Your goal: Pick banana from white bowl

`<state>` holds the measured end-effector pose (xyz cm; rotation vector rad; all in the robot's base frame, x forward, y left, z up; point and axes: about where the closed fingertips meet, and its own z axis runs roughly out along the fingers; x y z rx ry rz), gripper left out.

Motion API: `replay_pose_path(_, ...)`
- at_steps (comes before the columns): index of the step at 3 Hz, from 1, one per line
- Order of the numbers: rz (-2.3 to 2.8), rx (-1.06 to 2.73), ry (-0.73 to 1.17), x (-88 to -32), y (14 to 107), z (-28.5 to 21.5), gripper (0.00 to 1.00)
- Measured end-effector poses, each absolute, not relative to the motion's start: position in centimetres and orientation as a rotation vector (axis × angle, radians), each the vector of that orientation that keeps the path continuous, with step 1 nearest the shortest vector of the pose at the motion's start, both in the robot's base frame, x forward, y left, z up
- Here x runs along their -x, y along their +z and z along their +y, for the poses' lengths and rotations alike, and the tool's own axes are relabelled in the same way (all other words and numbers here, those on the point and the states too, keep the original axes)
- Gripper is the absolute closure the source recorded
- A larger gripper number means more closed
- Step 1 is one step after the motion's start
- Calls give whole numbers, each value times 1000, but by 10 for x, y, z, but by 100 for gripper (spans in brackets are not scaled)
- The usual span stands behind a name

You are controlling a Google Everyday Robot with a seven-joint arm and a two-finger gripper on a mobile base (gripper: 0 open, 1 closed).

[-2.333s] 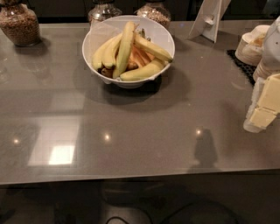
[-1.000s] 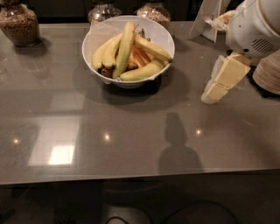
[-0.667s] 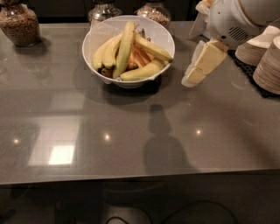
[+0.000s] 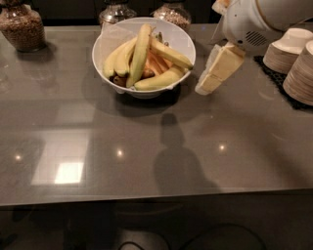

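Observation:
Next, my gripper goes to the upper part (image 4: pixel 163 47) of the plain yellow, nearly straight banana in the white bowl and closes there.
The white bowl (image 4: pixel 105 46) stands at the back middle of the grey counter and holds several bananas. The plain yellow, nearly straight banana (image 4: pixel 170 53) lies on the bowl's right side, slanting down to the right. A long greenish-yellow banana (image 4: pixel 140 52) lies upright across the middle, and a curved one (image 4: pixel 159 79) lies along the front. My gripper (image 4: pixel 206 84), cream coloured on a white arm (image 4: pixel 259 22), hangs just right of the bowl's rim, pointing down and left, a little above the counter. It holds nothing that I can see.
Three glass jars (image 4: pixel 22 27) (image 4: pixel 115 10) (image 4: pixel 172 12) stand along the back edge. Stacks of small cream bowls (image 4: pixel 288 49) sit on a black mat (image 4: pixel 274 73) at the right. The counter's front edge runs low across the view.
The arm has swung in from the right edge and moved left across the counter. The gripper now hangs close beside the bowl. The bowl and bananas have not moved.

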<state>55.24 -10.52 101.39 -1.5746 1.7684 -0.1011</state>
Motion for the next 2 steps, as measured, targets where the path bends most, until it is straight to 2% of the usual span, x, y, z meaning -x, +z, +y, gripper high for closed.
replay_pose_path(1,1691,1565,-78,-578,1011,-72,0)
replay_pose_path(2,1610,1561,-69,-608,1007,-34,6)
